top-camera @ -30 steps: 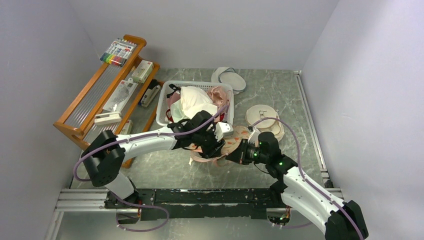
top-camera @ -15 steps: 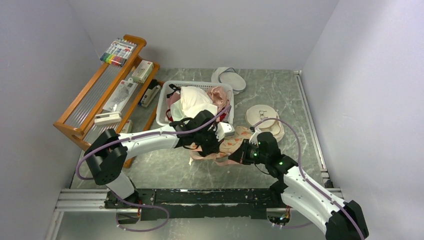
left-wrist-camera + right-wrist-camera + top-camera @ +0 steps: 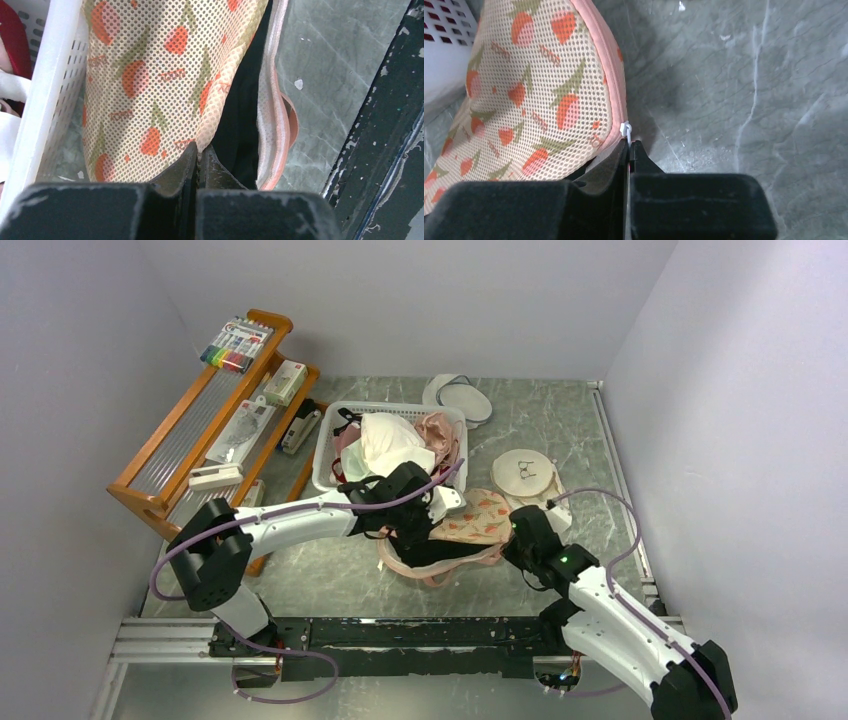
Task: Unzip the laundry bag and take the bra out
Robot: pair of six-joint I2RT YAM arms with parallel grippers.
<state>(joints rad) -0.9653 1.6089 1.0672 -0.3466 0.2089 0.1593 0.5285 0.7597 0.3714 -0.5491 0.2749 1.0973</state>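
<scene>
My left gripper is gripping the laundry bag's flap far from the zipper pull, so it should open and grab the bag's pink trim [image 3: 613, 95] next to the zipper pull.
The laundry bag [image 3: 478, 520], peach mesh with orange-red flowers and pink trim, lies in front of the basket with its top flap lifted. Its lower half [image 3: 440, 568] is spread towards me, and the black bra [image 3: 440, 546] shows in the gap. My left gripper [image 3: 428, 528] is shut on the flap's edge; in the left wrist view [image 3: 199, 150] it pinches the bag [image 3: 150, 75] beside the bra [image 3: 240, 135]. My right gripper [image 3: 517, 532] is shut on the white zipper pull [image 3: 626, 131] at the bag's [image 3: 534, 85] right end, and its tips [image 3: 629, 146] are pressed together.
A white basket [image 3: 326, 452] full of white and pink garments stands just behind the bag; it also shows in the left wrist view [image 3: 45, 100]. Two white round pouches [image 3: 522, 472] [image 3: 462, 398] lie at the right and back. A wooden rack [image 3: 190, 435] stands on the left.
My right gripper has moved right with the zipper pull. The bag has opened wider, so the black bra and the pink lower rim now show. The left gripper stayed put.
</scene>
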